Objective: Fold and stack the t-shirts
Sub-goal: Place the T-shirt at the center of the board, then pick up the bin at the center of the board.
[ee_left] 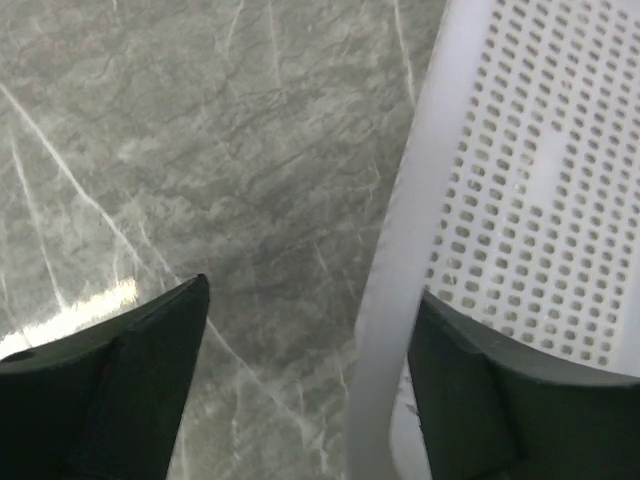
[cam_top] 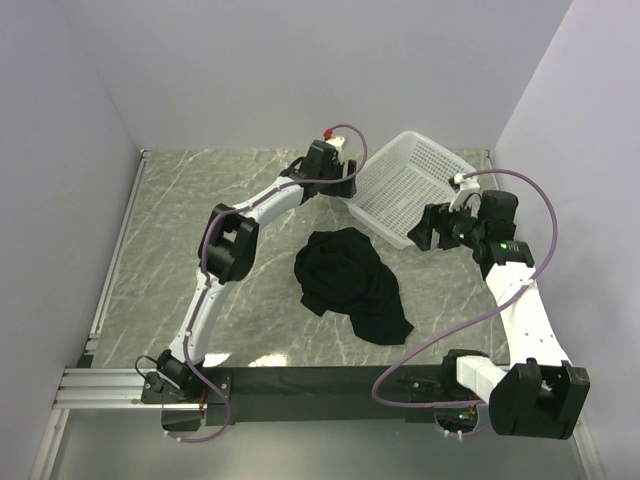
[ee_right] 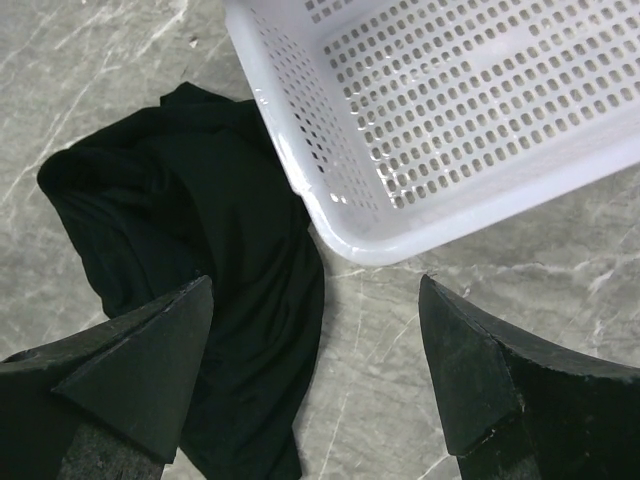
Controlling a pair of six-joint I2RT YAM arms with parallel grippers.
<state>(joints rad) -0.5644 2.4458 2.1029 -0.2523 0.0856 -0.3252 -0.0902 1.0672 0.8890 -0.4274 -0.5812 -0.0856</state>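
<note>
Next, I move my right gripper to the black t-shirt's bunched far part [cam_top: 342,257] [ee_right: 160,182], opposite its loose near end, and close it there.
A crumpled black t-shirt [cam_top: 350,282] lies in a heap on the marble table, near its middle. It also shows in the right wrist view [ee_right: 190,260], partly under the basket's corner. My left gripper [cam_top: 347,186] is open at the left rim of the white basket [cam_top: 412,188]; in the left wrist view [ee_left: 310,370] one finger is outside the rim [ee_left: 395,290] and the other is inside. My right gripper [cam_top: 425,232] is open and empty, above the basket's near corner [ee_right: 370,240], with the shirt just to its left.
The white perforated basket [ee_right: 450,100] is tilted, with nothing showing inside it, at the back right of the table. Grey walls close in the table on the left, back and right. A metal rail [cam_top: 110,280] runs along the left edge.
</note>
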